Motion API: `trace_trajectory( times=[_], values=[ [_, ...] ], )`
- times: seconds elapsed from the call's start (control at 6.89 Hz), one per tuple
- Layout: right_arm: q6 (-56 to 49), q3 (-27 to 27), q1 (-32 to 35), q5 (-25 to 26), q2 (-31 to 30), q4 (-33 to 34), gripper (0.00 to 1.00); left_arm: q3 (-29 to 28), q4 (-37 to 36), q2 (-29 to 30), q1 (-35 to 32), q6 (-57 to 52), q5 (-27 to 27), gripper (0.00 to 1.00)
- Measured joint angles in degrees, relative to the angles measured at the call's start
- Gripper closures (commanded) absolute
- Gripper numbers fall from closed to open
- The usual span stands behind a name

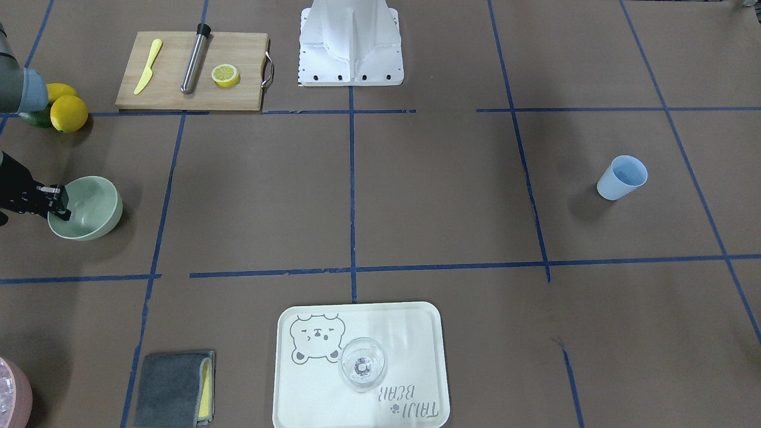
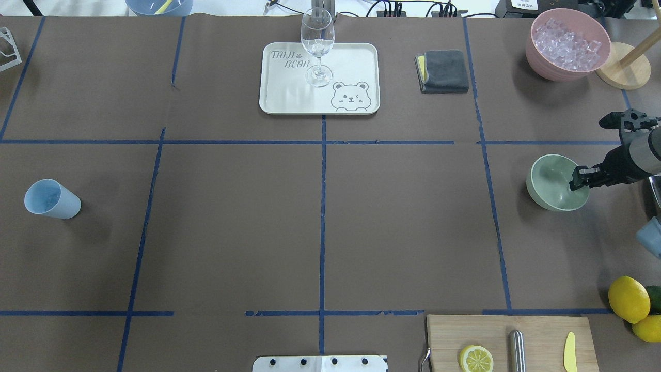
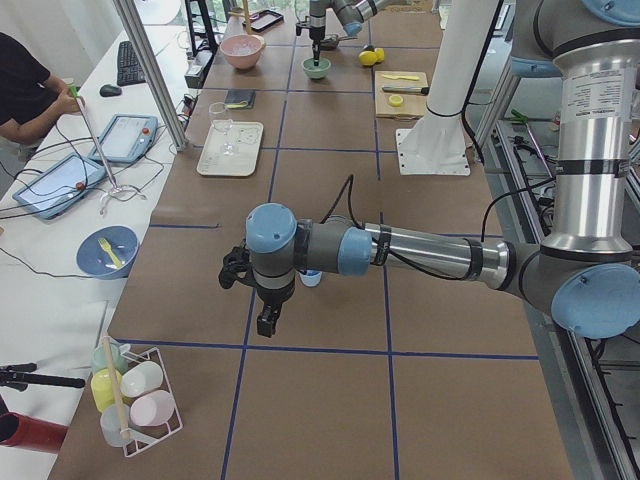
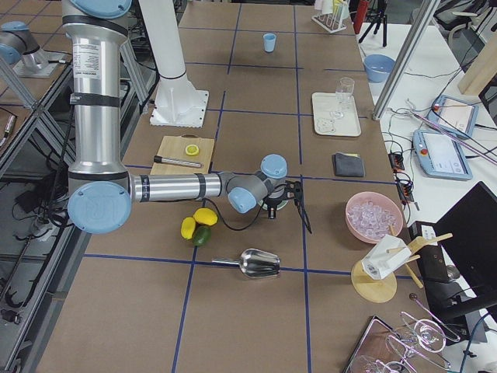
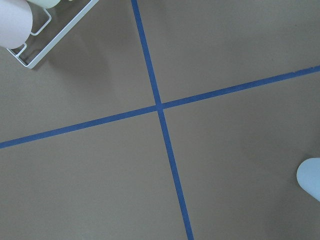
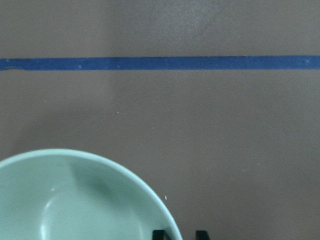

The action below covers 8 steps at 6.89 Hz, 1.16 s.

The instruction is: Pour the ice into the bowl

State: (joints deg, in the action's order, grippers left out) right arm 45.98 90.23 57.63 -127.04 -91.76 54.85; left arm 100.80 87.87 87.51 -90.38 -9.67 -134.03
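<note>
My right gripper is holding the mint-green bowl. It will release the bowl beside the middle blue tape line point(image 1: 395, 175), on the side where the blue cup is.
The pale mint-green bowl point(image 1: 89, 208) point(image 2: 551, 181) stands at the table's right end. My right gripper point(image 1: 59, 205) point(image 2: 581, 181) reaches in from the side. Its fingers straddle the bowl's rim, one inside and one outside, and it is closing on the rim. The right wrist view shows the bowl point(image 6: 75, 200) at the bottom left, with the two fingertips point(image 6: 160, 234) at the lower edge. The ice is clearly in view. A blue cup point(image 2: 51, 200) at the left end has a mottled inside. My left gripper point(image 3: 265, 318) hangs near that cup; I cannot tell whether it is open or shut.
A pink bowl of ice cubes point(image 2: 568, 44) and a wooden stand point(image 2: 622, 72) sit at the far right. A tray point(image 2: 289, 98) carries a wine glass point(image 2: 317, 46), beside a grey cloth point(image 2: 443, 71). A cutting board point(image 1: 172, 89), lemons point(image 2: 627, 298) and a metal scoop point(image 4: 256, 263) are near the robot.
</note>
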Motion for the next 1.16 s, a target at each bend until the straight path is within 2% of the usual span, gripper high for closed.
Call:
trace_trajectory(
  times=[0.15, 0.44, 0.58, 0.87, 1.16],
  values=[
    [2.96, 1.19, -0.03, -1.42, 0.23, 0.01, 1.0, 0.06, -0.04, -0.03, -0.03, 0.0, 0.0, 0.0],
    [11.73, 7.07, -1.04, -3.66, 1.55, 0.19, 1.0, 0.19, -0.05, -0.12, -0.01, -0.02, -0.02, 0.0],
    [18.22, 9.28, -3.11, -3.6, 4.09, 0.23, 1.0, 0.36, 0.02, -0.13, 0.02, -0.06, -0.18, 0.0],
    [31.65, 10.9, -10.17, -0.13, 11.64, 0.43, 1.0, 1.05, 0.17, -0.06, 0.21, -0.18, -1.8, 0.0],
    [42.48, 11.15, -20.31, 8.34, 20.3, 2.97, 1.0, 2.32, 0.41, 0.02, 1.37, -0.18, -2.38, 0.0]
  ],
)
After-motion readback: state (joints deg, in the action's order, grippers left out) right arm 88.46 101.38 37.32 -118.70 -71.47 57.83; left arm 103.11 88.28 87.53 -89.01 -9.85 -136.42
